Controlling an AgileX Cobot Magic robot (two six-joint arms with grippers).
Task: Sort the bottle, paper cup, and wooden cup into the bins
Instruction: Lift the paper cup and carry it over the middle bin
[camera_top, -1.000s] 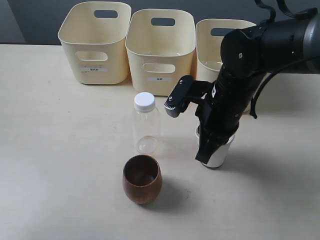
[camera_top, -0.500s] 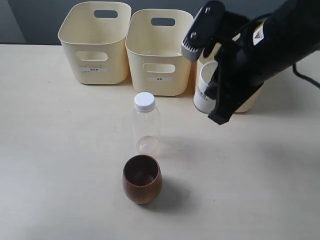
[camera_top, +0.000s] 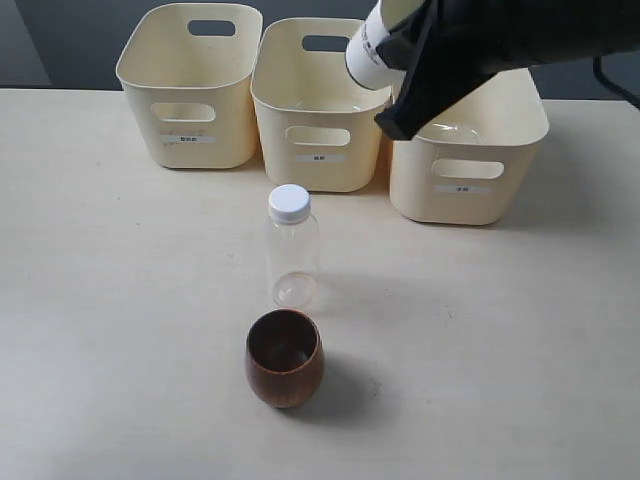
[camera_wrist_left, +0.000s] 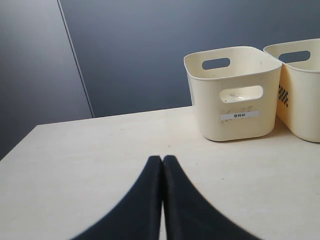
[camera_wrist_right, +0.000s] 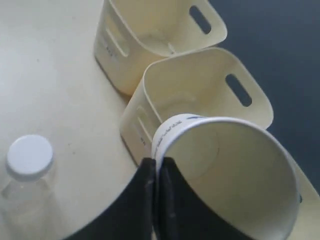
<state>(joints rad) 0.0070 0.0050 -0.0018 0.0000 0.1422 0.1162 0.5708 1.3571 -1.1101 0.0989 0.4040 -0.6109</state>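
Note:
I should use my right gripper to set the white paper cup, now tilted high between the bins, down inside the middle bin (camera_top: 321, 134) (camera_wrist_right: 179, 108), just behind its front handle hole.
My right gripper (camera_wrist_right: 158, 165) is shut on the wall of the white paper cup (camera_wrist_right: 225, 170), one finger inside and one outside. In the exterior view the cup (camera_top: 370, 50) hangs tilted, high above the gap between the middle bin (camera_top: 320, 100) and the right bin (camera_top: 470, 160). The clear bottle (camera_top: 291, 250) with a white cap stands on the table, also seen as the bottle (camera_wrist_right: 27, 165) from the right wrist. The dark brown wooden cup (camera_top: 284, 357) stands just in front of it. My left gripper (camera_wrist_left: 162, 160) is shut on nothing, low over the table, out of the exterior view.
The left bin (camera_top: 190, 85) stands at the back left, with the same left bin (camera_wrist_left: 232, 92) in the left wrist view. A dark wall (camera_wrist_left: 150, 50) runs behind the table's far edge. The black right arm (camera_top: 520, 35) crosses the top right.
My right gripper has lifted the paper cup off the table at the front right and carried it up and back, to above the middle and right bins. Bottle and wooden cup have not moved.

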